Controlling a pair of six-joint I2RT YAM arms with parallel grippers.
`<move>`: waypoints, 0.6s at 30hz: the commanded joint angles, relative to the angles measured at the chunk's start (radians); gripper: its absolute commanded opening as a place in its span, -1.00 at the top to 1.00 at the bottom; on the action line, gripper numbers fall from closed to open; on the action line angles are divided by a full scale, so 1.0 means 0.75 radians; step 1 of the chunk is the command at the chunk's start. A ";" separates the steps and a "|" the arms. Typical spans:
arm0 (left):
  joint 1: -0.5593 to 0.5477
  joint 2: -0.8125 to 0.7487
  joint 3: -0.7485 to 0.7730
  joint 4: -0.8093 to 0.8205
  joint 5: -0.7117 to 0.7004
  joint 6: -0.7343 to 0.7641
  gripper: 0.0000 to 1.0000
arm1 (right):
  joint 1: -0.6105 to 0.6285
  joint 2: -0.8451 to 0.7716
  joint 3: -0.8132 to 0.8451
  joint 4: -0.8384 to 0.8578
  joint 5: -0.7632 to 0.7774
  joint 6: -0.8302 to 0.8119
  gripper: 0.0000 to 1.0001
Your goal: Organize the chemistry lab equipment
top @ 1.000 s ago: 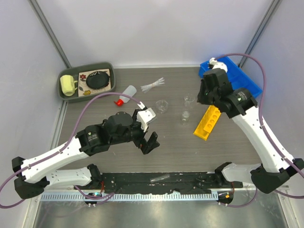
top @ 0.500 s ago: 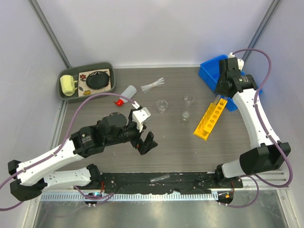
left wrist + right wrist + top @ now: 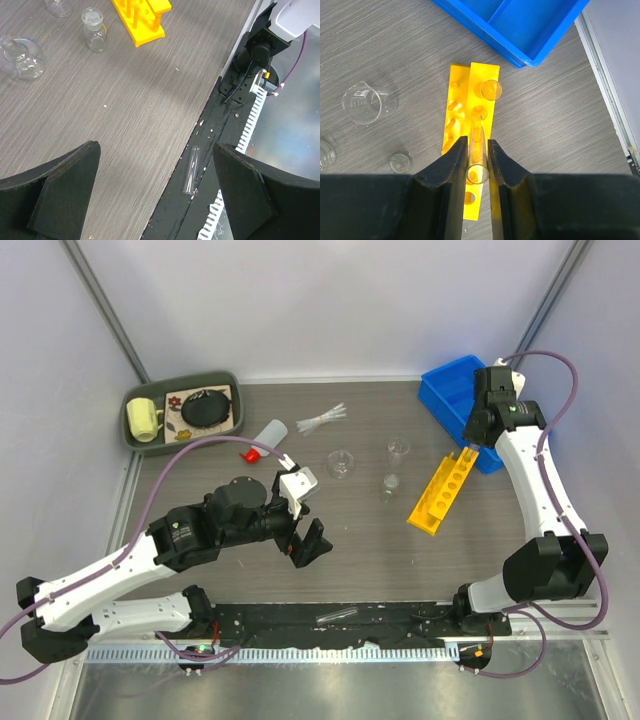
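Observation:
The loose clear tube on the black strip has the open end (image 3: 322,619) (image 3: 188,190) that my left gripper needs to go to next and close on.
My right gripper (image 3: 478,143) is shut on a thin clear tube (image 3: 478,162) and holds it upright over the long yellow rack (image 3: 479,107). Another tube (image 3: 491,90) stands in a hole near the rack's far end. In the top view this gripper (image 3: 470,447) is above the rack's far end (image 3: 438,496). My left gripper (image 3: 305,512) is open and empty, high over the table. Below its fingers a loose clear tube (image 3: 191,170) lies on the black strip at the table's near edge. The white squeeze bottle (image 3: 268,437), pipettes (image 3: 322,420) and three small beakers (image 3: 341,463) (image 3: 398,450) (image 3: 389,484) lie mid-table.
A blue bin (image 3: 455,395) stands at the back right, right by the rack. A green tray (image 3: 183,438) at the back left holds a yellow mug (image 3: 143,420) and a round black object (image 3: 207,407). The right arm's base (image 3: 260,45) stands at the near edge.
My right wrist has swung right and back from above the beakers to above the rack's far end, with the tube in its grip. My left gripper has barely moved.

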 commanded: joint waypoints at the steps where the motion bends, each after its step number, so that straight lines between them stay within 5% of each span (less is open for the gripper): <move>1: 0.004 -0.024 0.013 0.028 0.023 -0.017 -0.99 | -0.015 0.009 0.000 0.072 -0.005 -0.015 0.88; 18: 0.004 -0.022 0.013 0.028 0.027 -0.017 -1.00 | -0.023 0.072 -0.112 0.132 -0.014 0.044 0.92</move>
